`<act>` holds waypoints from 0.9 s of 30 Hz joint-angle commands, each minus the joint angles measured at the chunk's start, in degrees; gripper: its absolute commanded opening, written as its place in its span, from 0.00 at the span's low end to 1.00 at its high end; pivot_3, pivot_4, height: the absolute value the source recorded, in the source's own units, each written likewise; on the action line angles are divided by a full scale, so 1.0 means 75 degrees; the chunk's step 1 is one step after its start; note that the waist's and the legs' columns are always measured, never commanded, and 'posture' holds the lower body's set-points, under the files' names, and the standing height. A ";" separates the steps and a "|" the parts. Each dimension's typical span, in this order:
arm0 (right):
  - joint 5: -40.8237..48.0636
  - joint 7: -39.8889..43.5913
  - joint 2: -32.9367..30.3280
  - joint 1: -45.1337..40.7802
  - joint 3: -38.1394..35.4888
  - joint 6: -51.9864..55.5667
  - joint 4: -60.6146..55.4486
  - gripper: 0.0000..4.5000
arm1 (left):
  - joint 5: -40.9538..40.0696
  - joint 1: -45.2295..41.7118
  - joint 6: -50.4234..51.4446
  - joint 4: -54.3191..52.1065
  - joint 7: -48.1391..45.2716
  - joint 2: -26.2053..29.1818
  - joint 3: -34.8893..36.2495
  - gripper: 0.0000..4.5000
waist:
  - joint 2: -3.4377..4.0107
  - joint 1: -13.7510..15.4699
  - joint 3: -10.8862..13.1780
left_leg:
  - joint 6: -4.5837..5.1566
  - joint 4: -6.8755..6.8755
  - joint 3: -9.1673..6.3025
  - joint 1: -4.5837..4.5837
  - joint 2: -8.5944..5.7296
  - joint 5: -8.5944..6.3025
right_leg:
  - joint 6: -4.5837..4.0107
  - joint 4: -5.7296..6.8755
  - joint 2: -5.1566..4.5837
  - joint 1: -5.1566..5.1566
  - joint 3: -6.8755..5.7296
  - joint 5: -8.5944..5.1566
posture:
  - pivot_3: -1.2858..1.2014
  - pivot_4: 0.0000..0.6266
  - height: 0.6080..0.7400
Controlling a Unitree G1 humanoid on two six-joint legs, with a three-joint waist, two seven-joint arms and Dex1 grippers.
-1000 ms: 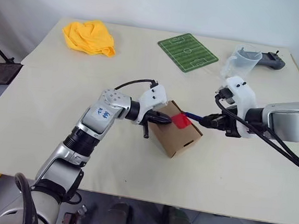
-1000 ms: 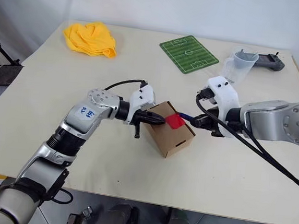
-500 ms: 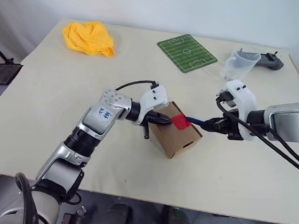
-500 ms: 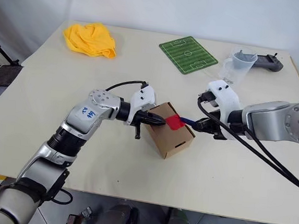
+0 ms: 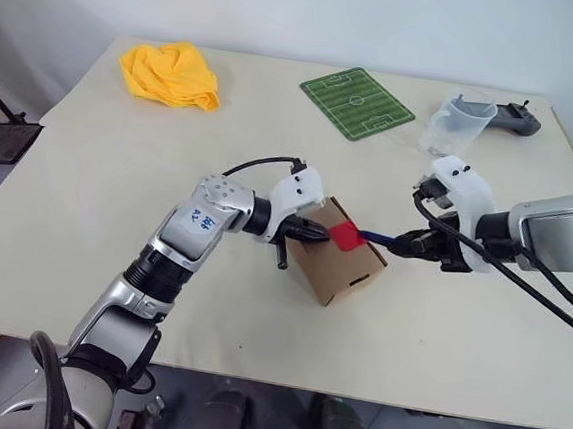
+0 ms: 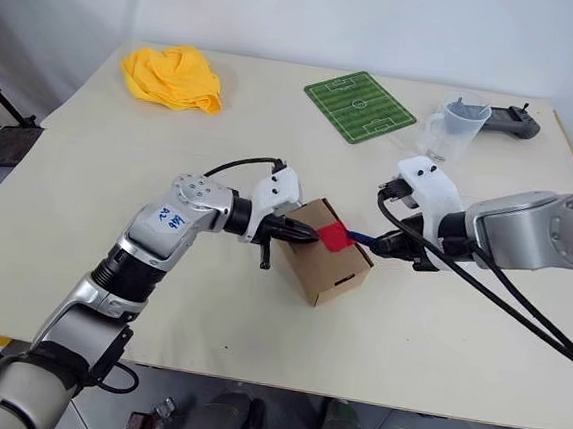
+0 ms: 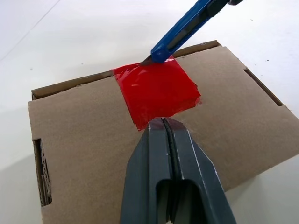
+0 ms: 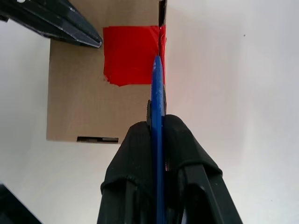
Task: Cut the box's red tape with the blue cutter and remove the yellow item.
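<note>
Next, my right gripper lets go of the blue cutter on the bare tabletop (image 5: 477, 266) beside the brown box, nearer than the measuring cup.
The brown box (image 5: 339, 267) lies mid-table with the red tape (image 5: 345, 236) across its lid seam. My left gripper (image 7: 162, 123) is shut, its tips pressed on the lid at the near edge of the red tape (image 7: 156, 91). My right gripper (image 8: 157, 126) is shut on the blue cutter (image 8: 158, 91). The cutter's tip (image 7: 148, 59) touches the far edge of the tape, where the lid meets the box's side. The yellow item is not in view.
A yellow cloth heap (image 5: 171, 72) lies at the far left. A green football-pitch mat (image 5: 357, 101), a clear measuring cup (image 5: 459, 117) and a dark controller (image 5: 521, 117) sit along the back. Bare tabletop (image 5: 120, 170) surrounds the box.
My right wrist has tilted slightly with the cutter, whose tip stays at the tape. The left gripper and the box have kept still.
</note>
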 commanded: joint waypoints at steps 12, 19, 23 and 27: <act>0.0143 0.0682 -0.0011 0.0032 0.0487 0.0883 -0.0162 0.02 | 0.0121 0.0209 0.0339 0.0024 -0.0139 0.0057 -0.0425 0.00 | -0.0033 -0.0002 -0.0068 | -0.0003 -0.0009 -0.0001 0.0038 0.0013 -0.0016 | -0.0007 -0.0021 -0.0007 0.0038 0.0002 -0.0003 | 0.52 0.24 1.00; 0.0143 0.0985 -0.0011 0.0116 0.0486 0.1181 -0.0121 0.02 | 0.0156 0.0188 0.0444 -0.0029 -0.0263 0.0130 -0.0518 0.00 | -0.0035 -0.0003 -0.0107 | -0.0014 -0.0014 -0.0001 0.0044 0.0027 -0.0025 | -0.0022 -0.0023 -0.0009 0.0038 0.0000 -0.0011 | 0.52 0.24 1.00; 0.0143 0.1292 -0.0011 0.0014 0.0536 0.1777 0.0040 0.02 | 0.0201 0.0183 0.0524 -0.0036 -0.0276 0.0122 -0.0597 0.00 | -0.0035 0.0001 -0.0117 | -0.0013 -0.0018 -0.0001 0.0046 0.0027 -0.0026 | -0.0023 -0.0027 -0.0009 0.0041 0.0000 -0.0012 | 0.52 0.24 1.00; 0.0143 0.1579 -0.0011 -0.0107 0.0630 0.2172 0.0137 0.02 | 0.0214 0.0254 0.0639 -0.0111 -0.0293 0.0142 -0.0706 0.00 | -0.0036 0.0001 -0.0122 | -0.0012 -0.0019 -0.0003 0.0049 0.0029 -0.0030 | -0.0024 -0.0034 -0.0014 0.0045 0.0000 -0.0013 | 0.52 0.24 1.00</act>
